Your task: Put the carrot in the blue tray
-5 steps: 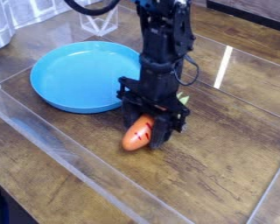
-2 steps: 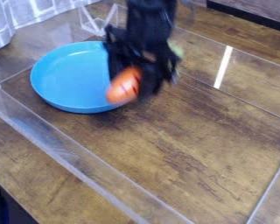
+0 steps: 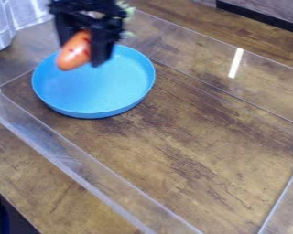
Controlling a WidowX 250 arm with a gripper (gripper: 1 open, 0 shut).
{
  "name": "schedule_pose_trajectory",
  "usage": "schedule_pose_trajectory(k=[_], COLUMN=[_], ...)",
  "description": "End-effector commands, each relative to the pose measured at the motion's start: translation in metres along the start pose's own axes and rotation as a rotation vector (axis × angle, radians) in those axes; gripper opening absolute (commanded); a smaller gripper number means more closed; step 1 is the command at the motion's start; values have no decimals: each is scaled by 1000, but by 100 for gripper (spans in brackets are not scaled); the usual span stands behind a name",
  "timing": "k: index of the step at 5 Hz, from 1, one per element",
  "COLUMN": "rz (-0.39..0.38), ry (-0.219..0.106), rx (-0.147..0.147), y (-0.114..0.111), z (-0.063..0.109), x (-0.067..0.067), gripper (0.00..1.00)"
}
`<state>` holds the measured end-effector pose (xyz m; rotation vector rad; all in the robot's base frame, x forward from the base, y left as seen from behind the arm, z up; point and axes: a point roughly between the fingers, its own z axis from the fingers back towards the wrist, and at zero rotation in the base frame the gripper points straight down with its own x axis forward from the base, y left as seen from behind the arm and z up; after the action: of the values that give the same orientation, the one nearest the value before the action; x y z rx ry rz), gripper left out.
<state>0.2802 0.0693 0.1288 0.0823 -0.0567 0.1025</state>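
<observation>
I need to let go of the carrot with my gripper just inside the near rim of the blue tray [image 3: 72, 100], toward the clear plastic edge.
The orange carrot [image 3: 73, 52] hangs in the air above the far left part of the round blue tray [image 3: 113, 96], clear of the dish. My black gripper [image 3: 80, 47] points down and is shut on the carrot, which sticks out below and to the left of the fingers. Its green top peeks out behind the gripper. The picture is blurred around the hand. The tray lies flat on the wooden table with nothing in it.
The dark wooden table [image 3: 198, 155] stretches to the right and front of the tray, with a bright glare streak [image 3: 236, 62] on it. A pale object [image 3: 0, 27] stands at the far left edge.
The gripper has lifted the carrot off the table by the tray's right rim and carried it up and to the left, over the tray.
</observation>
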Motion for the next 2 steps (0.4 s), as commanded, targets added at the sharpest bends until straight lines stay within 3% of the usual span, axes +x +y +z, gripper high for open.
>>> schedule_pose_trajectory(k=[1, 2], rz=[28, 27], ry=[-64, -61], rx=[7, 11], y=[31, 42], z=[5, -8], x=[-2, 4], gripper=[0, 0])
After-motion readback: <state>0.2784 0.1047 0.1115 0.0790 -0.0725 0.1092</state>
